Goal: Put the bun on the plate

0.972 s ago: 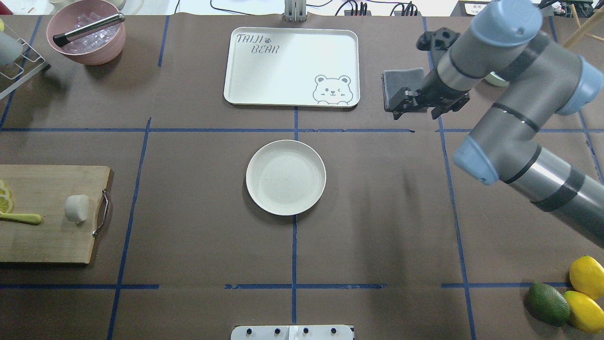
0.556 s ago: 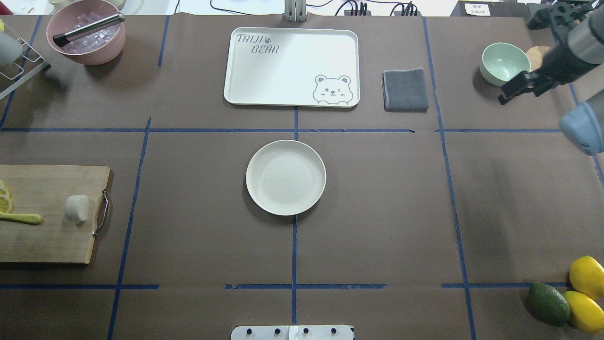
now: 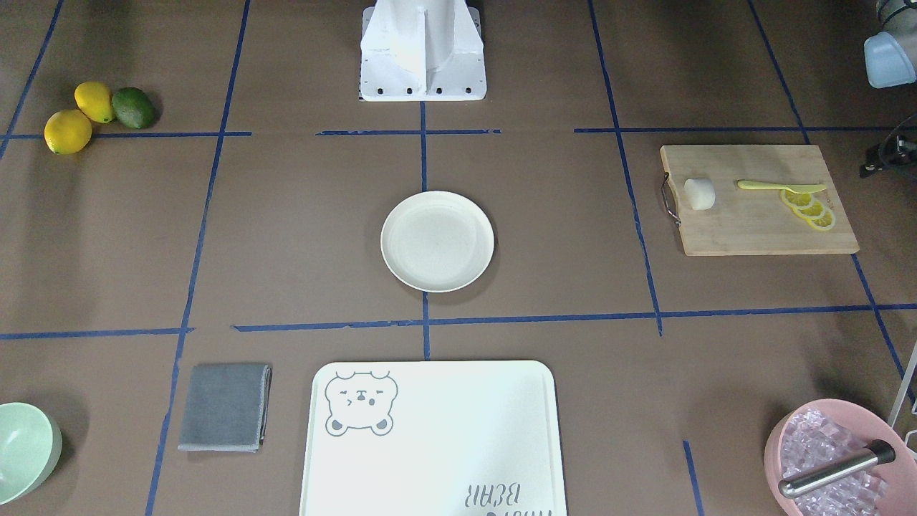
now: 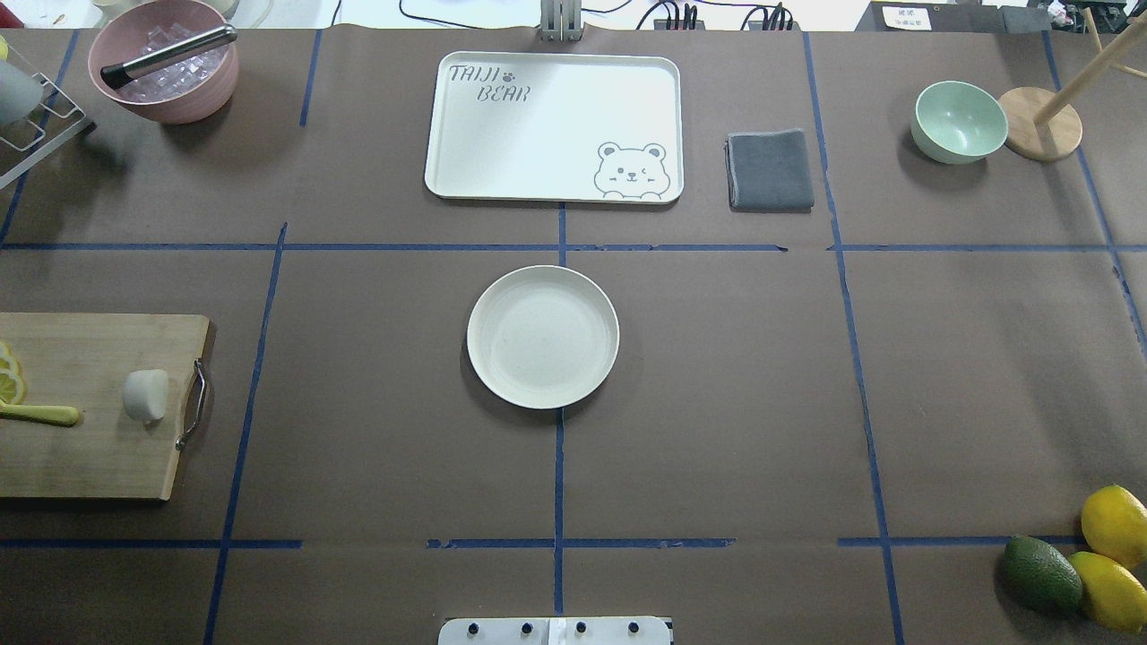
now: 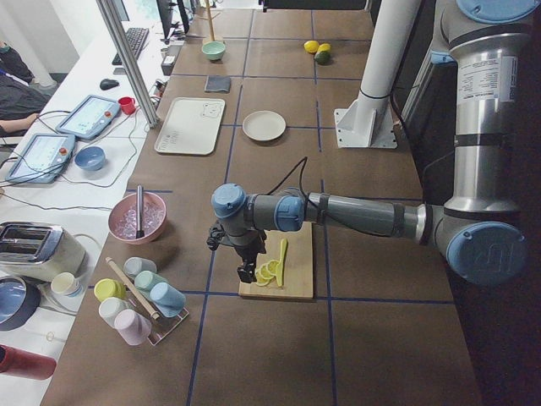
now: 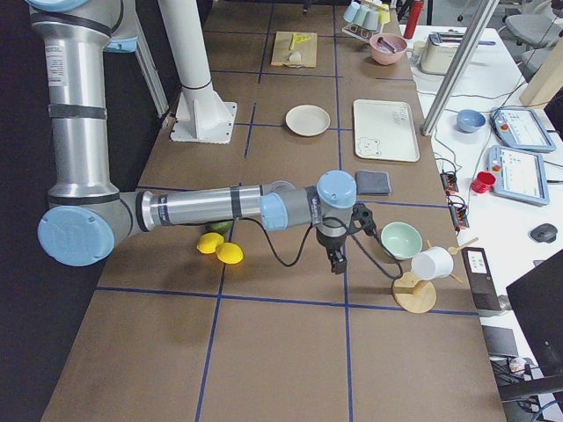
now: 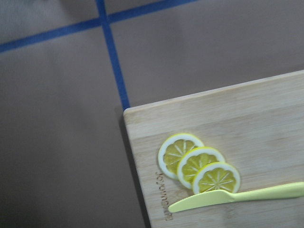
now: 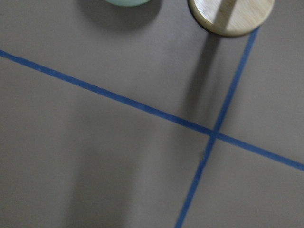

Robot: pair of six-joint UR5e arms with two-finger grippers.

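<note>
Next, I close my left gripper on the bun's sides [image 3: 699, 194], at the white bun near the cutting board's metal handle.
The small white bun [image 4: 145, 395] lies on the wooden cutting board [image 4: 90, 448] at the table's left edge, near the board's metal handle; it also shows in the front-facing view as the bun [image 3: 700, 193]. The round cream plate [image 4: 542, 336] sits bare at the table's centre. My left gripper [image 5: 246, 272] hangs over the lemon end of the board, away from the bun; I cannot tell whether it is open or shut. My right gripper [image 6: 337, 262] hovers above bare table near the green bowl; its state cannot be told either.
Lemon slices [image 7: 199, 164] and a yellow-green knife [image 7: 237, 197] lie on the board. A bear-print tray [image 4: 554, 125], grey cloth [image 4: 771, 170], green bowl [image 4: 959, 121] and wooden stand [image 4: 1039, 125] line the far side. A pink ice bowl [image 4: 164, 63] stands far left, lemons and an avocado [image 4: 1039, 573] near right.
The right arm has swung off to the right and left the overhead view, uncovering the grey cloth, green bowl and wooden stand. Bun and plate have not moved.
</note>
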